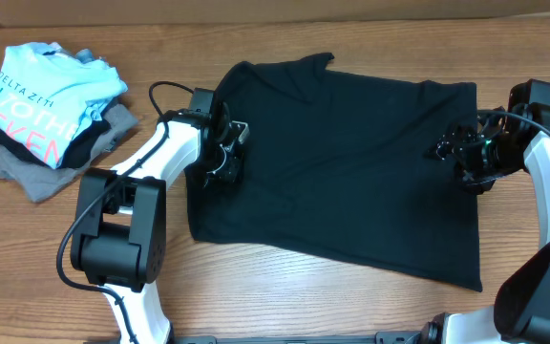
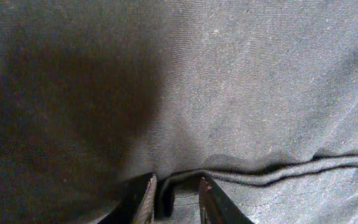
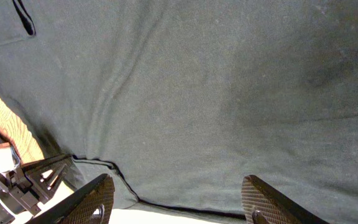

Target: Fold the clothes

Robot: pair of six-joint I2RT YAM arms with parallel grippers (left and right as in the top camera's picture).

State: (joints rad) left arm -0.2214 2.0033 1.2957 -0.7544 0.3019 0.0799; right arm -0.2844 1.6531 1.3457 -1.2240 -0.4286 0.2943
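Note:
Next, I will move my right gripper to the middle of the black T-shirt's hem [image 1: 473, 186] and close it there, just inside the edge.
The clothes, a plain black T-shirt [image 1: 342, 191], lie spread flat across the middle of the table. My left gripper [image 1: 229, 153] is down on the shirt's left edge. In the left wrist view its fingertips [image 2: 176, 180] stand narrowly open, with a raised fold of the black fabric [image 2: 241, 93] between them and a small gap still showing. My right gripper [image 1: 450, 151] hovers over the shirt's right edge. In the right wrist view its jaws [image 3: 178, 180] are wide open above the hem of the shirt [image 3: 197, 81] and hold nothing.
A pile of other garments sits at the far left, a light blue lettered T-shirt [image 1: 36, 91] on top of a grey one [image 1: 36, 177]. Bare wooden table [image 1: 304, 296] surrounds the shirt. The arm bases stand at the near edge.

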